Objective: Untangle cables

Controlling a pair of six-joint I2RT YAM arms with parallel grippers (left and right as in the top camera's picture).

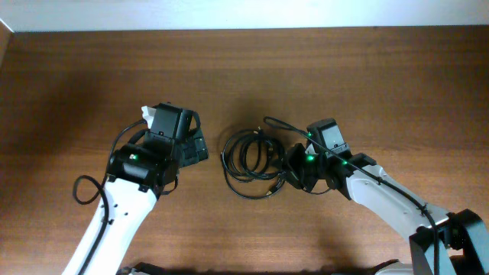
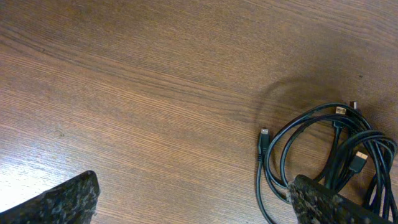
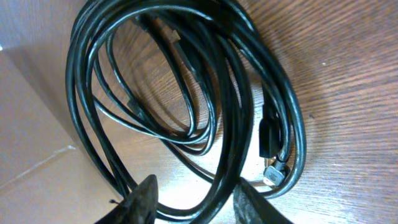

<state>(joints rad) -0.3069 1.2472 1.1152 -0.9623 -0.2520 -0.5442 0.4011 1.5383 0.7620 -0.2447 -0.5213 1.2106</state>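
Observation:
I need to close my right gripper next, as several parts of the coil [image 1: 280, 159] lie bunched between its fingers, then lift the cable up off the table.
The cables [image 1: 252, 156] lie as one tangled coil of thin black loops in the middle of the wooden table, between my two arms. My left gripper [image 1: 200, 145] hovers just left of the coil, open wide with only bare wood between its fingers. In the left wrist view the coil [image 2: 336, 143] lies at the lower right, beside the left gripper's [image 2: 196, 202] right finger [image 2: 317, 202]. My right gripper [image 1: 294, 169] sits at the coil's right edge. In the right wrist view several strands of the cables [image 3: 230, 124] pass between the right gripper's [image 3: 196, 202] fingers, which stand partly apart. A metal plug [image 3: 272, 176] lies beside the right finger.
The table's far edge runs along the top under a pale wall strip [image 1: 244, 14]. A thicker black wire [image 1: 80, 191] loops out beside the left arm. A small loose plug end [image 2: 265, 132] points away from the coil's left side.

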